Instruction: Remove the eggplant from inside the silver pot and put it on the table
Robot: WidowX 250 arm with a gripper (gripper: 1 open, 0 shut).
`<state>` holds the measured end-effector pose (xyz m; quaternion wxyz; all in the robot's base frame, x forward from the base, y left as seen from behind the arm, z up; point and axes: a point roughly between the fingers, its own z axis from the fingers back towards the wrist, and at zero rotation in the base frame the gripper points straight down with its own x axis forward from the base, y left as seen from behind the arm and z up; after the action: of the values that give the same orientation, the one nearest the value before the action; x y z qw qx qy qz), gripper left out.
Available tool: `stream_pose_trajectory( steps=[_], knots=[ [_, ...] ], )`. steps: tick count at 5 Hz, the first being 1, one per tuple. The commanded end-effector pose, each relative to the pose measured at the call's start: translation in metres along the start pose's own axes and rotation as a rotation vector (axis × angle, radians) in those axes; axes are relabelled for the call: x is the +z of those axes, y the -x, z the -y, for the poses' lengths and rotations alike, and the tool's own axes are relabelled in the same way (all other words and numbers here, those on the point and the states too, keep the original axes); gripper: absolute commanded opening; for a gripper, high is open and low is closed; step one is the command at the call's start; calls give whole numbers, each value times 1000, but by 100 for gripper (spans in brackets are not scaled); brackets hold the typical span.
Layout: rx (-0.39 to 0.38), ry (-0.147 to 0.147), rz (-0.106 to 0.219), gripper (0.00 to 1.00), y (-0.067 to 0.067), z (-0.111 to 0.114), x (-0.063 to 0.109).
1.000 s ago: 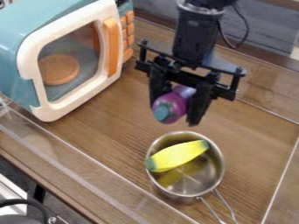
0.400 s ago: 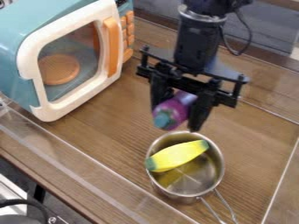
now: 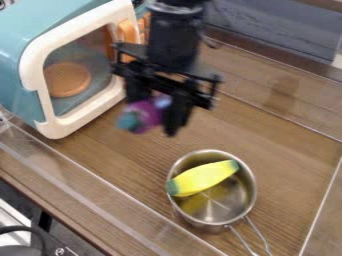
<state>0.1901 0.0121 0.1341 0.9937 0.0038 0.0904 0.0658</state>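
My gripper is going to release the purple eggplant on the wood (image 3: 92, 139) just in front of the toy microwave.
My gripper (image 3: 151, 112) hangs above the table (image 3: 281, 130), up and to the left of the silver pot (image 3: 214, 190), and is shut on the purple eggplant (image 3: 140, 115). The eggplant looks blurred between the black fingers and is held clear of the wood. The pot stands near the front edge with a thin wire handle pointing toward the front right. A yellow banana-like toy (image 3: 205, 178) lies inside it.
A teal-and-cream toy microwave (image 3: 60, 60) stands at the back left with its door shut and a brown round item inside. A clear plastic rim (image 3: 94, 205) runs along the table's front edge. Dark cables hang behind the arm.
The gripper has swung left and slightly back with the eggplant, from above the pot's far edge to a spot nearer the microwave. Pot and yellow toy have not moved.
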Motion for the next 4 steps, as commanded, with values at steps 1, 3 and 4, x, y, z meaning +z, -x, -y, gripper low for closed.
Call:
stream_pose_trajectory(
  steps=[1, 3, 4],
  knots=[
    [-8, 5, 50, 0, -1, -31, 1],
    [-8, 9, 59, 0, -8, -52, -19],
    [-8, 8, 61, 0, -12, -53, -31]
  ],
)
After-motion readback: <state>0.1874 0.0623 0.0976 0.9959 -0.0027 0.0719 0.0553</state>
